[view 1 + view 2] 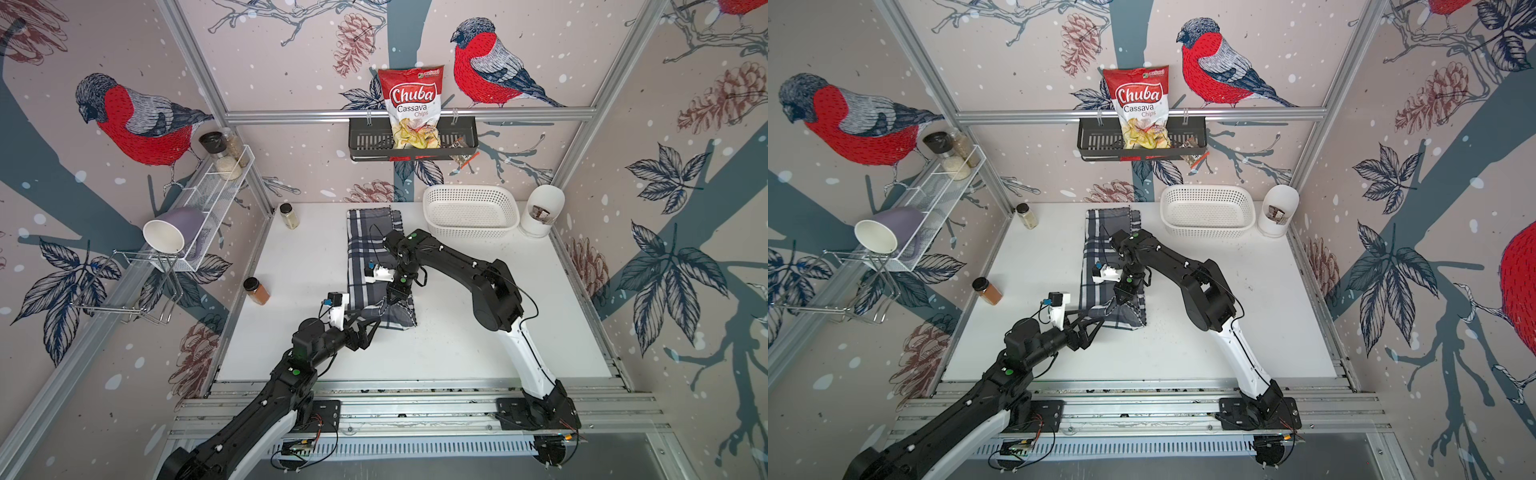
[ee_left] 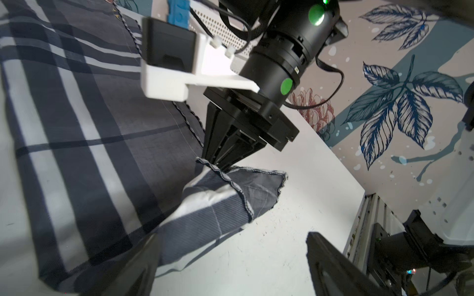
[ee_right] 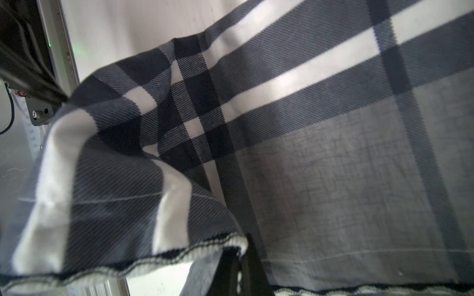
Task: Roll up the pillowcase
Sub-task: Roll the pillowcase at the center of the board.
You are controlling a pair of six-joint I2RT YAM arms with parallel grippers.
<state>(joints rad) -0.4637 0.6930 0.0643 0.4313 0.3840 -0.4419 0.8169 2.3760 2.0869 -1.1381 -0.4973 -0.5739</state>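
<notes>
I should close my left gripper on the fold's loose end (image 2: 167,241), since the fold at the pillowcase's near end slants, with only my right gripper on the pillowcase's hem.
The pillowcase (image 1: 365,249) (image 1: 1096,245) is a dark grey plaid cloth folded into a long strip down the middle of the white table (image 1: 478,332). My right gripper (image 1: 392,301) (image 1: 1121,300) (image 3: 241,266) points down and is shut on the stitched hem at the strip's near end, lifting that edge into a peak (image 2: 218,174). My left gripper (image 1: 376,326) (image 1: 1098,330) (image 2: 230,258) stands open just off the near left corner. One of its fingers (image 2: 136,269) lies beside the cloth, and bare table shows between the jaws.
A white basket (image 1: 469,212) and a white canister (image 1: 542,212) stand at the back right. Two spice jars (image 1: 289,216) (image 1: 257,291) stand along the left edge. A wire rack with a purple cup (image 1: 174,232) hangs on the left wall.
</notes>
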